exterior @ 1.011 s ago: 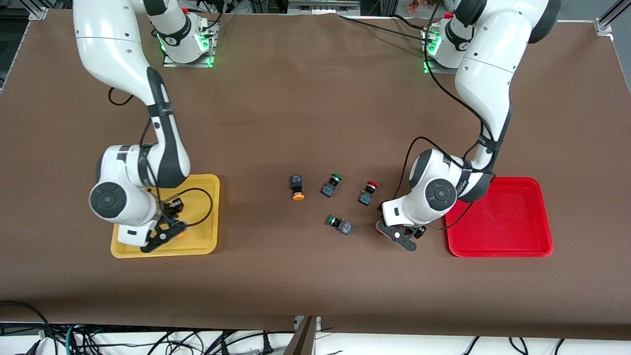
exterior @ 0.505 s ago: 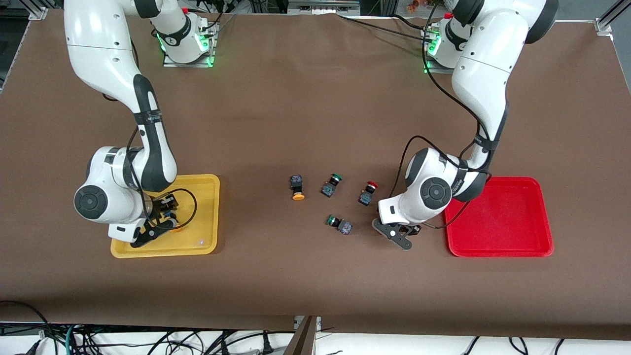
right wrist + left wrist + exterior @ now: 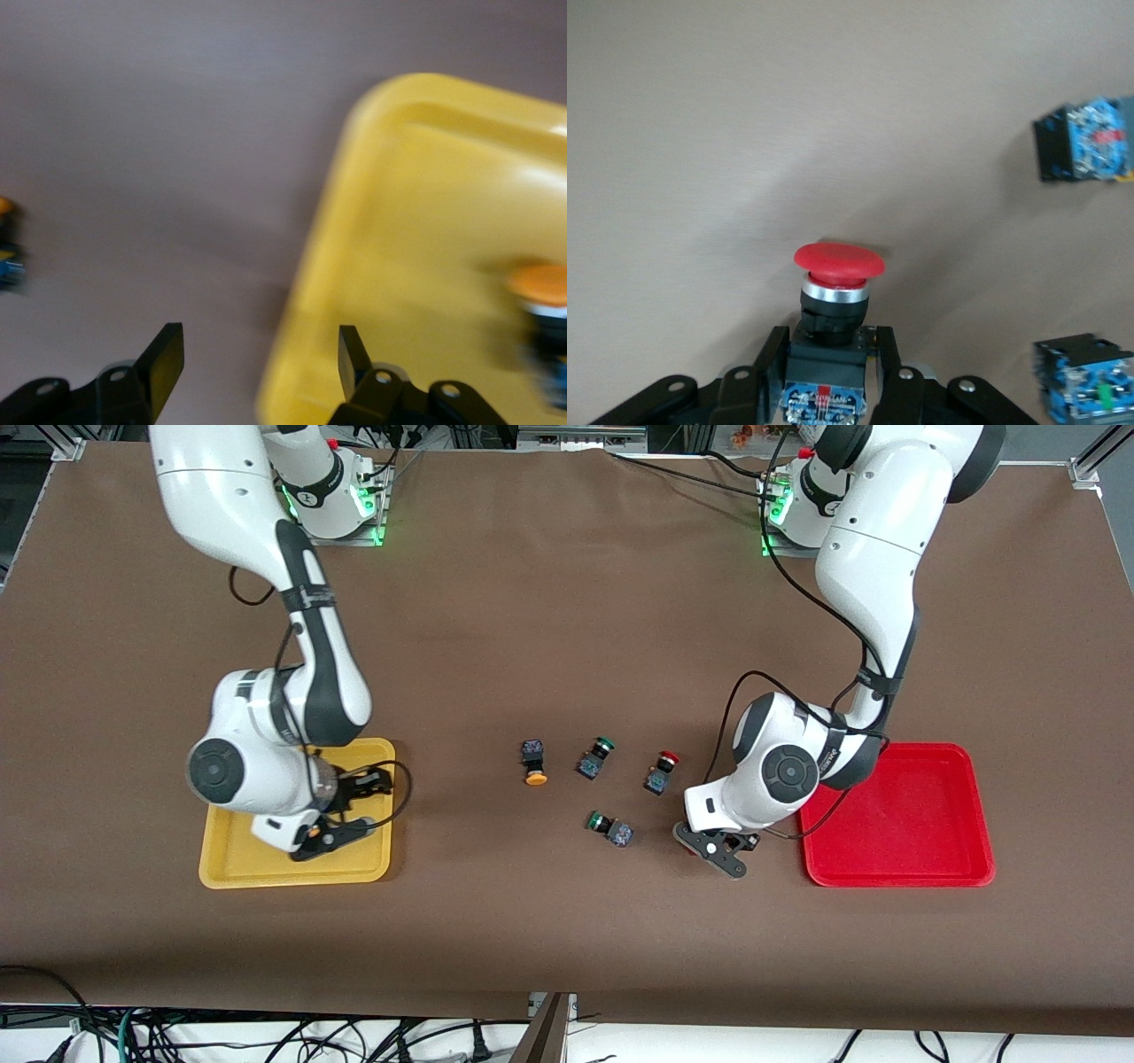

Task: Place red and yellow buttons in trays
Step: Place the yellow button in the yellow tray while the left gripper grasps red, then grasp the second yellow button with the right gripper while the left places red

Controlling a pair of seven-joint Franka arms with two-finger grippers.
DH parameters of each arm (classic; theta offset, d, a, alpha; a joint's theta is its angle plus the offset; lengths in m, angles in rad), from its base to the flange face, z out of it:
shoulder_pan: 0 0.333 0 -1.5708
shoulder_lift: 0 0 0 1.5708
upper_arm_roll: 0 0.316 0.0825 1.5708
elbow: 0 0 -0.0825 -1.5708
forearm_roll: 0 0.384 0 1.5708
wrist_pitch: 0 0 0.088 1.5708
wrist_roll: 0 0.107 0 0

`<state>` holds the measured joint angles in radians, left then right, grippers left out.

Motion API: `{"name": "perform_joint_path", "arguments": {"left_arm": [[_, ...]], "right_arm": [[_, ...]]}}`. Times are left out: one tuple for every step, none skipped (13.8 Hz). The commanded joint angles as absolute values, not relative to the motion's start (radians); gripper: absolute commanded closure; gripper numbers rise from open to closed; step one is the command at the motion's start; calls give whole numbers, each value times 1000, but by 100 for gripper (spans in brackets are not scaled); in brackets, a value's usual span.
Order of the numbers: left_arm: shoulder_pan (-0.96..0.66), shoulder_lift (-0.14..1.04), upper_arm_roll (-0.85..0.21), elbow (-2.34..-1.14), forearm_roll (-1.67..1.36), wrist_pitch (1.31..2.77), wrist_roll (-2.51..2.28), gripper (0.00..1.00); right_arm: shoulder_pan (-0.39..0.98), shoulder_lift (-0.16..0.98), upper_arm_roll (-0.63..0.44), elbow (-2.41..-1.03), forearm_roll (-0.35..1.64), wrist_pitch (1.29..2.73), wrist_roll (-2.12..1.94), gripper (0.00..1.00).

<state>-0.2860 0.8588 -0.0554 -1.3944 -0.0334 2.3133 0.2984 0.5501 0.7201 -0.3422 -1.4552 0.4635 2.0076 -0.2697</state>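
Next, my right gripper will go to the loose yellow-capped button on the table's middle and close on the button's dark body [image 3: 532, 754] [image 3: 10, 253].
My left gripper [image 3: 719, 852] is shut on a red-capped button [image 3: 833, 292], low over the table between the loose buttons and the red tray [image 3: 895, 815]; its fingers [image 3: 775, 354] clamp the dark body. My right gripper [image 3: 353, 811] is open and empty over the yellow tray [image 3: 292, 879], at the rim toward the table's middle [image 3: 260, 345]. One yellow-capped button [image 3: 540, 288] lies in that tray. A second yellow-capped button [image 3: 535, 765] and a second red-capped one [image 3: 662, 771] lie on the table's middle.
Two green-capped buttons [image 3: 596, 757] [image 3: 609, 826] lie among the loose ones, one close to my left gripper. The red tray holds nothing. Brown cloth covers the table; cables trail from both wrists.
My right gripper has moved across the yellow tray toward the table's middle, away from the yellow-capped button lying there. My left gripper has barely shifted, still holding the red-capped button.
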Motion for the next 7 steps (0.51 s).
{"name": "perform_joint_path", "arguments": {"left_arm": [[-192,810,-69,-1391,-26,2255,305,79],[-170,789,-68,-1391,-25,2212,307,78],[-134,766,-67,-1393,-22,2180,307,77],[-92,749,-67,-1393,-18,2143,310,77],[-60,730,-69,-1391,-18,2108,327,77],[-34,715,-68,-1396,-21,2086,354,77],[-6,695,-66,-1407,-21,2076,373,77]], "right_arm": [[645,735,-350,-1454,525,2014,-81,20],[682,738,-350,-1454,526,2043,-7,20],[724,739,-350,-1454,526,2072,68,20],[756,747,-348,-1454,528,2095,142,20],[790,755,-348,-1454,526,2123,219,20],[826,767,-348,-1454,526,2158,285,20],[856,778,-348,-1454,526,2187,325,20]]}}
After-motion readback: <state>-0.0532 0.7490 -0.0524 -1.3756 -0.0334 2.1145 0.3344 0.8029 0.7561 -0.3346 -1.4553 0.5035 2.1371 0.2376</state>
